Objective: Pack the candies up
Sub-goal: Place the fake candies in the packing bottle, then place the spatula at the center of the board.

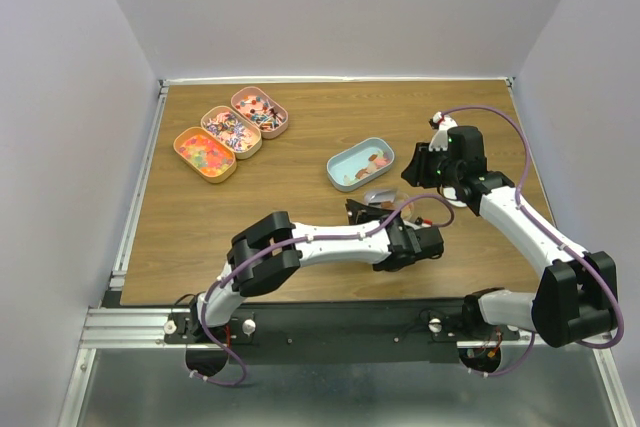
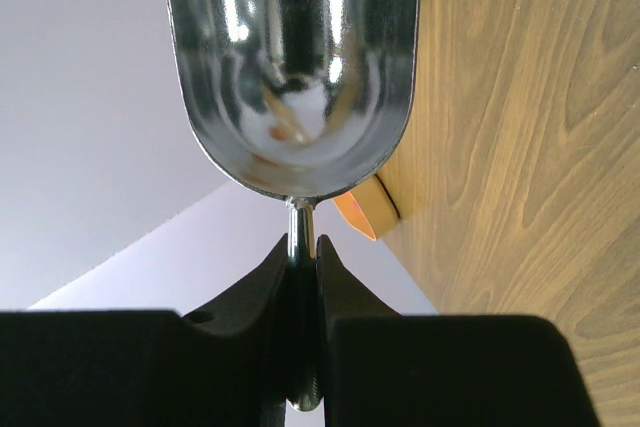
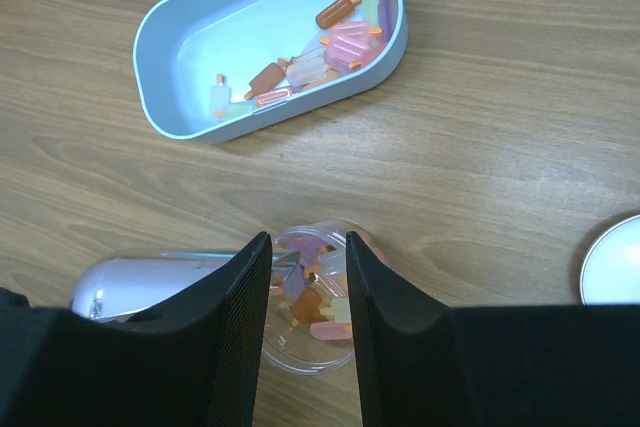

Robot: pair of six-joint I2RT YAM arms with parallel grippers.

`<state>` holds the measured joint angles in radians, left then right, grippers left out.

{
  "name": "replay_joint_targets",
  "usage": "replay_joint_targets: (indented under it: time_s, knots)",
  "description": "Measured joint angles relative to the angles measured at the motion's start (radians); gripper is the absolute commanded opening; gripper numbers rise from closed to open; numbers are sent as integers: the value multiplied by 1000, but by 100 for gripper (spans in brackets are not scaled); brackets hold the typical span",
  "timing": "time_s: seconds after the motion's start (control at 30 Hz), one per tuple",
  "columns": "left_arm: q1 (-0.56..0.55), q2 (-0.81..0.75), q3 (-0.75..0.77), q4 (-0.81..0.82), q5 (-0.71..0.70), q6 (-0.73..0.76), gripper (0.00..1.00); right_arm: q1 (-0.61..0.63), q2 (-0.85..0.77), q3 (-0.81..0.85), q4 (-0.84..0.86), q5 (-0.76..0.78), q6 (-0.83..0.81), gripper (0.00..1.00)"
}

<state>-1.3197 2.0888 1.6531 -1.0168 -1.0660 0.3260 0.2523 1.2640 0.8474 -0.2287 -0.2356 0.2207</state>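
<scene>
I should use my left gripper to set the silver scoop down on the table (image 1: 351, 238) beside the clear round cup, closer to me than the blue tin.
The candies are small popsicle-shaped sweets. Some lie in an oval blue tin (image 3: 180, 57) (image 1: 342, 160), and more candies (image 3: 318, 299) fill a clear round cup (image 3: 300, 359) (image 1: 381, 195) on the table. My left gripper (image 2: 302, 242) (image 1: 365, 213) is shut on the handle of the silver scoop (image 2: 290, 57). The scoop's bowl (image 3: 150, 282) is held up off the table with its tip over the cup. My right gripper (image 3: 308, 239) (image 1: 413, 165) is part open above the cup and a little beyond it.
Three oval tins of candies sit at the back left: orange (image 1: 204, 154), middle (image 1: 232, 132), pink (image 1: 259, 112). A white round object (image 3: 615, 262) lies right of the cup. Walls enclose the table.
</scene>
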Motion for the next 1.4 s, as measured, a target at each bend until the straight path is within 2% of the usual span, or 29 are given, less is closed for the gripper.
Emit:
replay_joint_targets:
  time_s: [0.67,0.9,1.07,1.4]
  knots:
    - [-11,13,3,7,34,-7,0,0,-14,-8,3,0,5,43]
    - [5,-31,6,30,174,-28,0,0,-48,-3,1,1,16,43]
    - [49,-145,-31,99,306,-28,0,0,-58,43,2,0,19,43]
    - [174,-418,-241,331,635,-23,0,0,-82,71,2,-9,26,43]
